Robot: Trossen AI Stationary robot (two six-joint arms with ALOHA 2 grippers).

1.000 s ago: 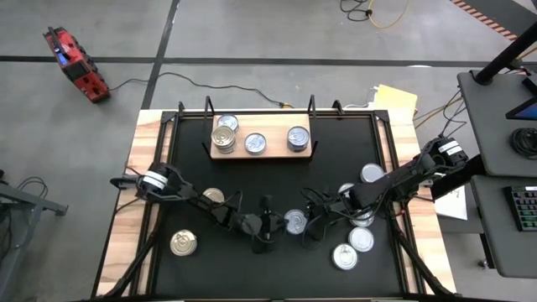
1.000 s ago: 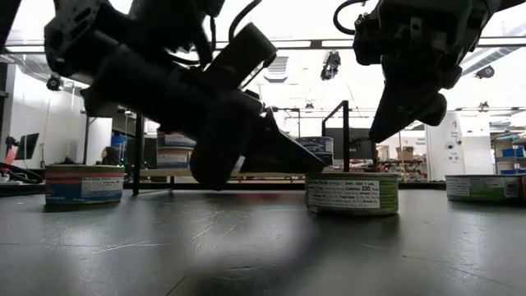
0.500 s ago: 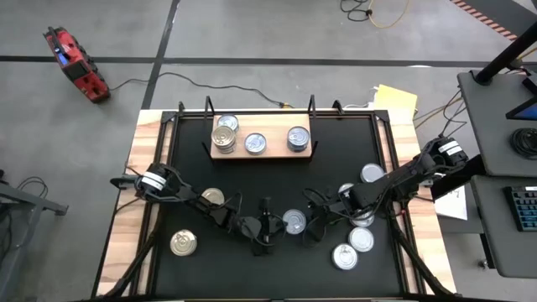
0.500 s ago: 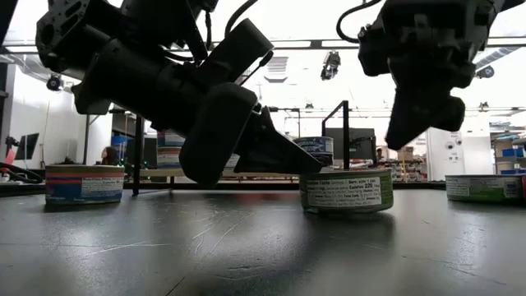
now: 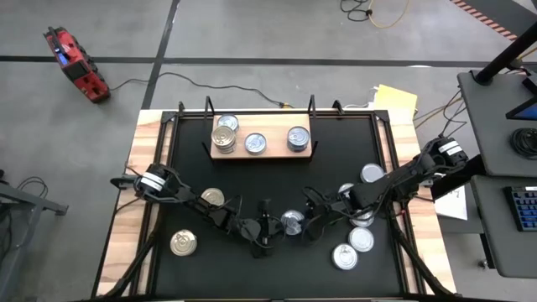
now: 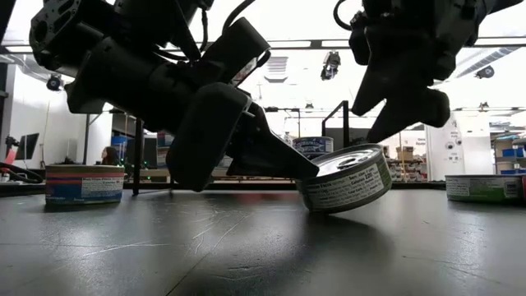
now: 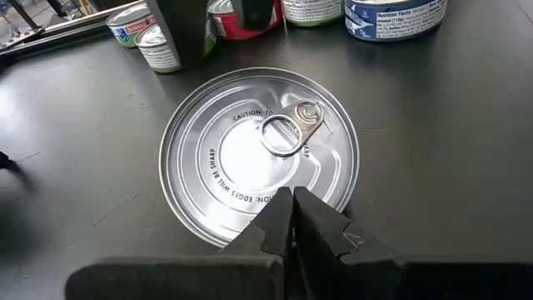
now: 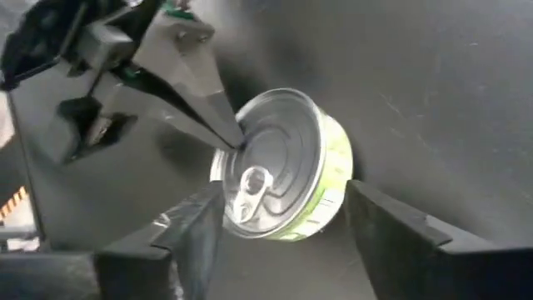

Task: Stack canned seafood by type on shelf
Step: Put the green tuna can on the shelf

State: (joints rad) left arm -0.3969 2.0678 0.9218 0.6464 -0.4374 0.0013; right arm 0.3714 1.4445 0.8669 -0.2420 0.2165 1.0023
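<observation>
The green-label can is half tipped, so next I stand it on its edge against my left gripper before my right gripper pinches its lid and bottom (image 8: 283,158).
A silver-topped can with a green label (image 5: 292,222) (image 6: 348,182) sits tipped on the black table near its middle front. My left gripper (image 5: 270,226) (image 7: 293,218) is shut, its tips on that can. My right gripper (image 5: 314,220) (image 8: 287,229) hangs open above the can, one finger on either side, and I see no touch. The wooden shelf (image 5: 278,153) stands at the far side and carries two stacks of cans (image 5: 225,131) and two single cans (image 5: 255,144) (image 5: 298,138). My left gripper presses its shut fingertips (image 6: 306,171) on the can's top at the rim nearest it (image 7: 279,193), slanting down from the table's left. The can is tilted: that side is down on the table, the opposite side (image 6: 385,176) lifted.
Two gold-topped cans (image 5: 184,243) (image 5: 212,197) lie at the front left under my left arm. Several silver-topped cans (image 5: 372,174) (image 5: 362,240) (image 5: 344,256) lie at the right around my right arm. The shelf has free room between its cans.
My right gripper has opened above the can and rolled a little. The can stood flat and is now tipped, its side toward my left gripper down and the other side raised. My left gripper has stayed shut at the can's rim.
</observation>
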